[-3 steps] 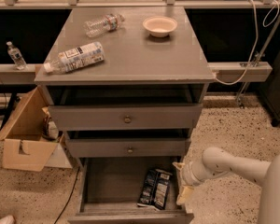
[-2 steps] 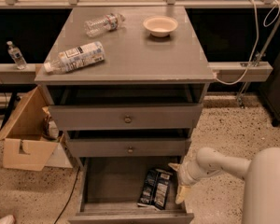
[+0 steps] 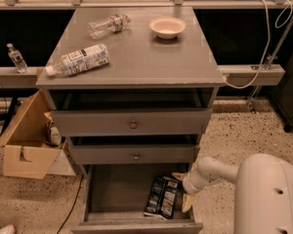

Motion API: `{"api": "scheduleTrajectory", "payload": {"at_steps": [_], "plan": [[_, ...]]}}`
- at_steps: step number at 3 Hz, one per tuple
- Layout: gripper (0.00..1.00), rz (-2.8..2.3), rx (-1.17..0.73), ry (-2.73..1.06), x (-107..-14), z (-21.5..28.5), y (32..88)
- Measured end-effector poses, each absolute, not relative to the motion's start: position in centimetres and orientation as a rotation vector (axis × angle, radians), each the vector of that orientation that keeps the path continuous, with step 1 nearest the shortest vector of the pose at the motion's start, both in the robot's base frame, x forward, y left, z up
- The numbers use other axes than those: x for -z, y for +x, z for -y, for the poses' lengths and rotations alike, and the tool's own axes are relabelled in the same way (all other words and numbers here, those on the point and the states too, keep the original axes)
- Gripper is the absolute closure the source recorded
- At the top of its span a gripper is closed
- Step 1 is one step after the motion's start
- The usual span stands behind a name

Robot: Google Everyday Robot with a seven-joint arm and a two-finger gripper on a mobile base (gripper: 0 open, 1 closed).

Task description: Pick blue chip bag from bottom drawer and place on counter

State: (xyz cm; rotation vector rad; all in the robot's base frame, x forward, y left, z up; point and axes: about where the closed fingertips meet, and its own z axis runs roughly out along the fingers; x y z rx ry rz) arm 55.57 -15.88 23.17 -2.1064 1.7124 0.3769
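Observation:
Next, I close my gripper on the middle of the blue chip bag's long edge (image 3: 174, 196), facing my arm in the bottom drawer.
The blue chip bag (image 3: 162, 196) lies flat in the right half of the open bottom drawer (image 3: 115, 189), dark navy with white patches. My gripper (image 3: 184, 191) hangs at the drawer's right side, just right of the bag, at the end of my white arm (image 3: 219, 172). One cream fingertip (image 3: 186, 203) points down beside the bag's right edge and another shows near its top corner. The counter (image 3: 151, 57) is the grey cabinet top above.
On the counter lie two clear plastic bottles (image 3: 78, 60) (image 3: 107, 25) and a cream bowl (image 3: 167, 27). Two upper drawers with brass knobs (image 3: 133, 125) stand slightly open. A cardboard box (image 3: 24, 145) sits on the floor at left. A small bottle (image 3: 15, 57) stands on the left ledge.
My arm has come further into view from the right, and the gripper has shifted slightly left toward the bag. The bag has not moved.

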Motion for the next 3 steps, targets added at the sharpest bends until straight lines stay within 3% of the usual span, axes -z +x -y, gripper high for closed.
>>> {"api": "scheduleTrajectory", "payload": {"at_steps": [3], "plan": [[0.00,-1.815,-0.228,-2.210,-15.4,14.1,56.9]]}}
